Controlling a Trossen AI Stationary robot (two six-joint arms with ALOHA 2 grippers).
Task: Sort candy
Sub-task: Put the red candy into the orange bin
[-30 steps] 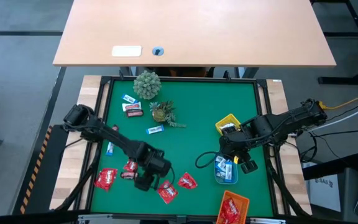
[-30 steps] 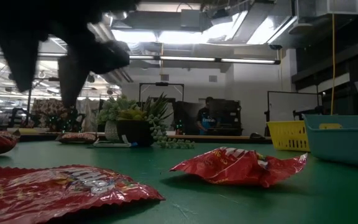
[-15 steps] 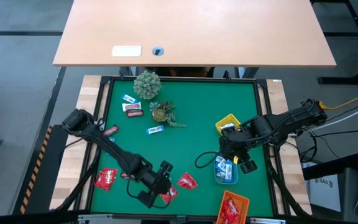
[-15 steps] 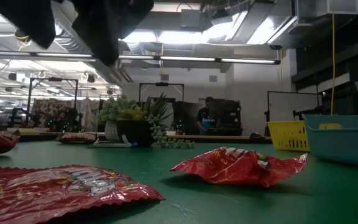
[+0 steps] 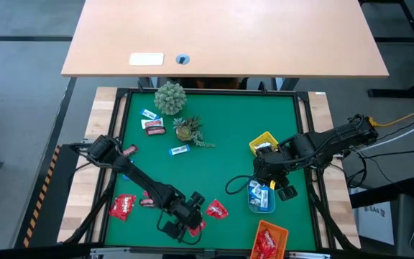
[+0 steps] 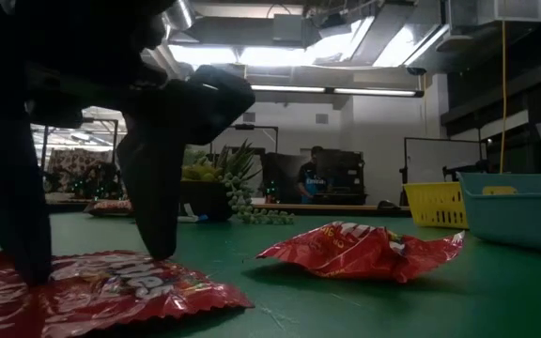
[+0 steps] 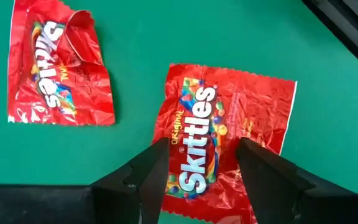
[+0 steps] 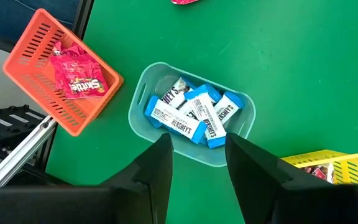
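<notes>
The red Skittles packet's flat top is wider than the left gripper's open fingers, so the robot should open, back off and pinch the packet's near corner [image 7: 232, 215].
A red Skittles packet [image 7: 222, 118] lies flat on the green mat near the table's front edge. My left gripper [image 7: 201, 180] stands open over it, one finger at each side of its lettering; the low view shows the same gripper [image 6: 87, 268] down at the packet [image 6: 130, 286]. A second red packet [image 7: 58, 68] lies beside it [image 5: 217, 209], and a third [image 5: 122, 206] farther left. My right gripper [image 8: 197, 168] hangs open above the blue tray [image 8: 142, 99], which holds blue-and-white sweets [image 8: 194, 112]. My left gripper has its open fingertips [image 6: 156, 246] down on the top face of the red packet, near its end [image 7: 194, 171]. The fingers come slanting from above. The packet lies flat on the mat and is not pinched.
An orange tray [image 5: 270, 241] with a red packet stands at the front right, a yellow tray [image 5: 264, 142] behind the blue one. Two small plants [image 5: 169, 97] [image 5: 187, 129] stand at the back left, with loose sweets [image 5: 154, 126] [image 5: 180, 150] [image 5: 129, 150] around them.
My left gripper has gone toward the table's near edge and a little right, sinking onto the red packet while its wrist rolled. Its fingers have stayed apart. The packets have not moved.
</notes>
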